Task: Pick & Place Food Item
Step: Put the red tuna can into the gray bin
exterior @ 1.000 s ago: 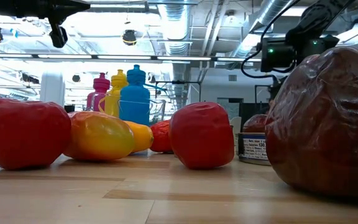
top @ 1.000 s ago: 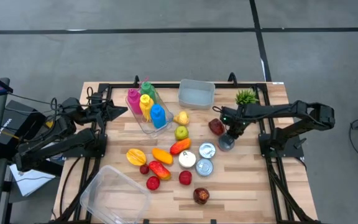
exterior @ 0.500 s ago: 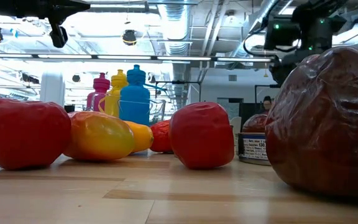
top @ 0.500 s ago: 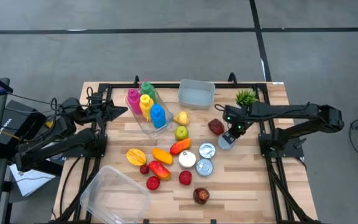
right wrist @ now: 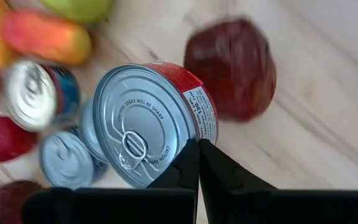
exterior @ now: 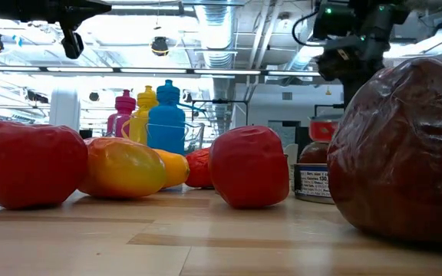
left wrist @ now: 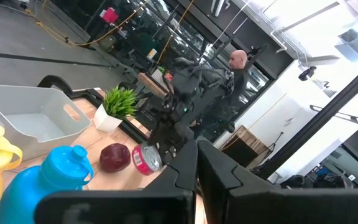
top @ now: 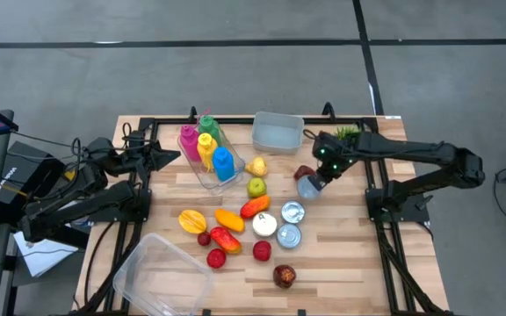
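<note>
My right gripper sets the red-labelled tin can in the gray bin, at the end [top: 262,137] nearest the bottles, next.
My right gripper [top: 317,178] is shut on a red-labelled tin can [top: 307,187] and holds it above the table's right half, next to a dark red fruit [top: 302,172]. The right wrist view shows the can's silver pull-tab lid [right wrist: 143,127] facing the camera, with the dark red fruit [right wrist: 232,67] beside it. The left wrist view shows the can [left wrist: 145,158] in the air. My left gripper [top: 172,156] waits shut over the table's left far side, beside the bottles. My right gripper pinches the can at its rim [right wrist: 191,138], where the lid meets the red label, between its two fingers [right wrist: 213,163]. The can is lifted clear of the table and tilted, its lid turned toward the wrist.
Two more tins [top: 292,212] [top: 288,234] and a white round item [top: 264,225] stand below the held can. Fruits [top: 255,207] lie mid-table. Coloured bottles [top: 209,151] stand in a clear tray, a gray bin [top: 278,132] and a plant [top: 348,136] at the far edge, a clear tub [top: 161,276] near left.
My right gripper has risen and moved toward the table's far left, carrying the can. The can, which stood low by the other tins, is now lifted clear and sits beside the dark red fruit.
</note>
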Controlling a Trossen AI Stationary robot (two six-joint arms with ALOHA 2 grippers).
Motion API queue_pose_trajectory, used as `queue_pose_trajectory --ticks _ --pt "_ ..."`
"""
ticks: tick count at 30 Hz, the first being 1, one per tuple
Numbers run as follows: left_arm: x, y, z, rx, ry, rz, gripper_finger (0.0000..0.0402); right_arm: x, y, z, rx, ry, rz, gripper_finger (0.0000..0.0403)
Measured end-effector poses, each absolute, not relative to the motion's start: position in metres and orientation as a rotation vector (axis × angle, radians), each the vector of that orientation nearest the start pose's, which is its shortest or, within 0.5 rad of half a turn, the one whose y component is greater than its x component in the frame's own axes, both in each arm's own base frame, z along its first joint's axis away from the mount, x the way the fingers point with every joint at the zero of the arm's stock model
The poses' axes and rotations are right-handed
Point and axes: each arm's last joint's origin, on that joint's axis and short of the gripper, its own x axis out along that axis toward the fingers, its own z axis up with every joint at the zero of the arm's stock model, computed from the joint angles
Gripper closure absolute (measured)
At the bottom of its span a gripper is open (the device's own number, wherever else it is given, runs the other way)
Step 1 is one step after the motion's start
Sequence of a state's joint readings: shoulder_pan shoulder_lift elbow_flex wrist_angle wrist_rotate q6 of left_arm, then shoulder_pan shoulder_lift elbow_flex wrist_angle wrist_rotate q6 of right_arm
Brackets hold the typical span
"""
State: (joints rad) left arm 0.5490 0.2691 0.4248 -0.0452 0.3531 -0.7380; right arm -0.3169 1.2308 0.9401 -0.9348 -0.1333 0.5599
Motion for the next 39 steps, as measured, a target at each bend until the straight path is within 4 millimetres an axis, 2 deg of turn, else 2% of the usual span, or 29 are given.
queue_pose_trajectory --ticks 5,9,14,23,27,30,35,39 --pt "0.084 0.040 0.281 -0.687 -0.167 0.150 0.0402 0.211 -0.079 0.266 0.775 1.054 -0.521 0.0403" --pt "0.084 0.040 0.281 -0.687 -0.166 0.150 0.0402 0.220 -0.099 0.273 0.778 1.019 -0.555 0.0403" --pt "0.084 0.040 0.281 -0.687 -0.166 0.150 0.0402 0.248 -0.135 0.279 0.735 0.987 -0.565 0.0403" --pt "0.084 0.040 0.281 -0.687 -0.166 0.150 0.0402 0.309 -0.220 0.282 0.674 0.949 -0.600 0.0403" --pt "0.084 0.040 0.281 -0.687 -0.166 0.150 0.0402 0.330 -0.250 0.271 0.710 0.944 -0.575 0.0403" --pt "0.084 0.040 0.281 -0.687 -0.166 0.150 0.0402 0.340 -0.265 0.257 0.737 0.955 -0.567 0.0403" --pt "0.084 0.040 0.281 -0.687 -0.166 0.150 0.0402 0.349 -0.274 0.231 0.762 1.009 -0.570 0.0403" --pt "0.084 0.040 0.281 -0.687 -0.166 0.150 0.0402 0.353 -0.274 0.221 0.769 1.032 -0.566 0.0403"
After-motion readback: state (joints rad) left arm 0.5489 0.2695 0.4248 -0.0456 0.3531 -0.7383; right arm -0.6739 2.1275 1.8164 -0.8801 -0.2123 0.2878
